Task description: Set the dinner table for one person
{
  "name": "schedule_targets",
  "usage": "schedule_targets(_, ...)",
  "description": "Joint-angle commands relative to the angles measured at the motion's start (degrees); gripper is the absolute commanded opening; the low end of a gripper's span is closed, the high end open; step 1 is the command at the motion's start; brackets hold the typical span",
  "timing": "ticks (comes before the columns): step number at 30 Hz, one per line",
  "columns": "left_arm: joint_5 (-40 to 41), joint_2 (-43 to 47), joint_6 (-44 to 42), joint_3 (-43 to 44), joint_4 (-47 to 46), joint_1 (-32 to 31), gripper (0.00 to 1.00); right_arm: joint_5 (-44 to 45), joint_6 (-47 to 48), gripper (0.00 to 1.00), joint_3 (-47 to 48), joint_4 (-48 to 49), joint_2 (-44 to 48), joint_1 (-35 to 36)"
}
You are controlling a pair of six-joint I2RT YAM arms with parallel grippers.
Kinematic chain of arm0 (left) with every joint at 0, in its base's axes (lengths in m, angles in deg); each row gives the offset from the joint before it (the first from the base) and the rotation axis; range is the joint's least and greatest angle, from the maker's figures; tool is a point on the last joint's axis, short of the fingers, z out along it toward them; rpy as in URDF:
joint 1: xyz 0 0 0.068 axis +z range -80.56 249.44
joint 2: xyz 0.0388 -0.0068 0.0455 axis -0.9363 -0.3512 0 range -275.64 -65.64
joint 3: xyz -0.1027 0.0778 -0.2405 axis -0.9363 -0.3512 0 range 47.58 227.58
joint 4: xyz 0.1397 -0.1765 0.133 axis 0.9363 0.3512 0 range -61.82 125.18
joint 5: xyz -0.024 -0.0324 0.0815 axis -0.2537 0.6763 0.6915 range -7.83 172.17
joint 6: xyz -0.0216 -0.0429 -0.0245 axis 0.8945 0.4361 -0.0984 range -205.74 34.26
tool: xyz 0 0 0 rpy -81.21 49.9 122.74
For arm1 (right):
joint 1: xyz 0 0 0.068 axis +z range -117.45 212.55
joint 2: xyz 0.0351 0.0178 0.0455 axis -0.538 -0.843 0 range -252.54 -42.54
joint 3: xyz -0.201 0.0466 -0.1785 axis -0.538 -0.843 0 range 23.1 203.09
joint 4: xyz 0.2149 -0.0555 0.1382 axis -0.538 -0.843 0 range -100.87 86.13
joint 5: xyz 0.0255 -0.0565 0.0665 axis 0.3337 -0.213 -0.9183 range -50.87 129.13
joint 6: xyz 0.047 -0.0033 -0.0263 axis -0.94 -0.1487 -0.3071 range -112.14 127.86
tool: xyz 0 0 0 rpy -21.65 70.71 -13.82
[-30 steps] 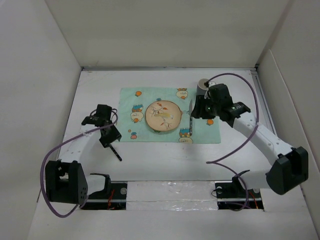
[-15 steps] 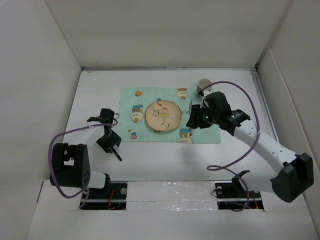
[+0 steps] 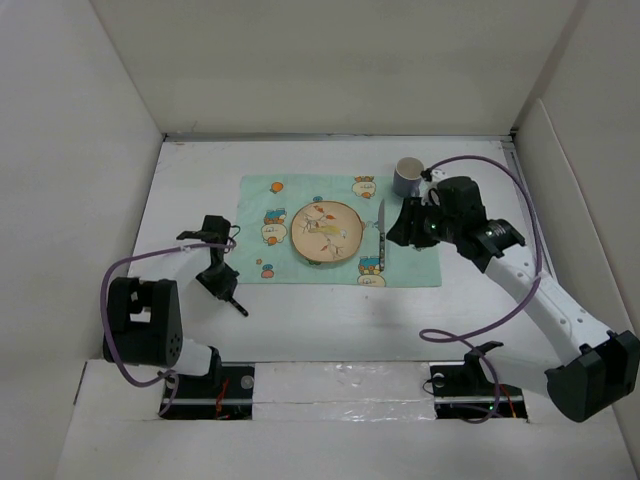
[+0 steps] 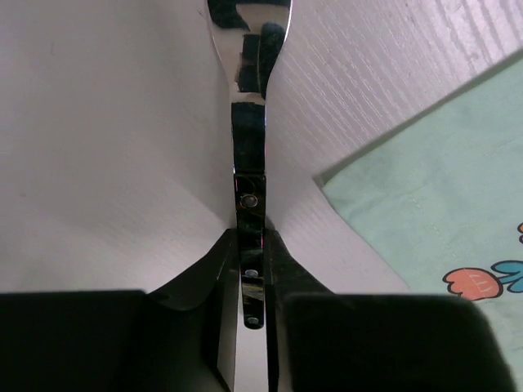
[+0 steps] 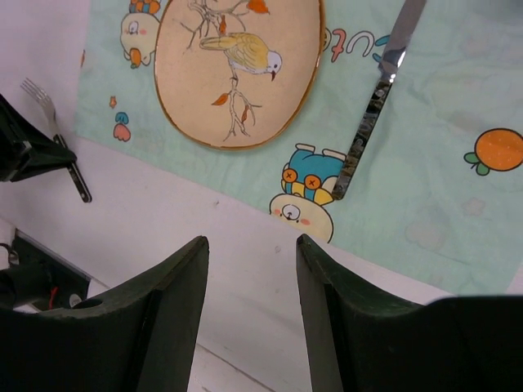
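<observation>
My left gripper should set the fork down on the mat's cartoon (image 3: 269,228) beside the plate, so that it lies across from the knife. The fork is now held beside the mat.
On the white dinner table (image 3: 330,320) lies a mint-green cartoon mat (image 3: 410,265) with a round bird-printed plate (image 3: 327,232) at its middle. A knife (image 3: 382,232) rests on the mat just right of the plate, and a grey cup (image 3: 407,175) stands at the mat's far right corner. Left of the mat, my left gripper (image 3: 222,288) is shut on the dark handle of a fork (image 3: 238,308); in the left wrist view the fork (image 4: 249,139) runs straight out between the closed jaws (image 4: 252,269). My right gripper (image 5: 252,245) hangs open above the mat's near edge, right of the knife (image 5: 368,122), holding nothing.
White walls edge the table on the left, back and right. The mat's corner (image 4: 441,188) lies just right of the fork. Purple cables loop from both arms over the near part of the table. A taped strip (image 3: 330,385) runs along the near edge between the arm bases.
My left gripper has closed on the fork's handle. The right arm has drawn back to the right, uncovering the grey cup it had partly hidden.
</observation>
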Motion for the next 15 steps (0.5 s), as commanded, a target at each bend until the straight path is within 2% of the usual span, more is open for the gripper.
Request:
schedule_targets(1,3.0,2.6,1.2,-1.0,0.3,0.1,0.02,-3.5,-0.3,0.52,2.8,0.3,2.1,-2.6)
schedule_targets(4,4.2,6.2,1.9,1.0,3.6,-0.6,0.0,-4.9,-0.3,0.52,2.6,0.7,2.0,-3.2)
schedule_targets(8,7.9,12.6,-2.9,7.7,7.2,-2.6,0.0,-6.0,-0.5,0.52,1.9,1.0,0.6,-3.8)
schedule_targets(9,7.9,12.7,-4.2,7.7,7.7,-2.6,0.0,-6.1,-0.4,0.52,1.8,1.1,0.6,-3.8)
schedule_targets(15,8.6,6.3,-12.4,21.7,8.6,-2.6,0.0,-6.1,0.0,0.52,1.8,1.2,-2.3,-3.8)
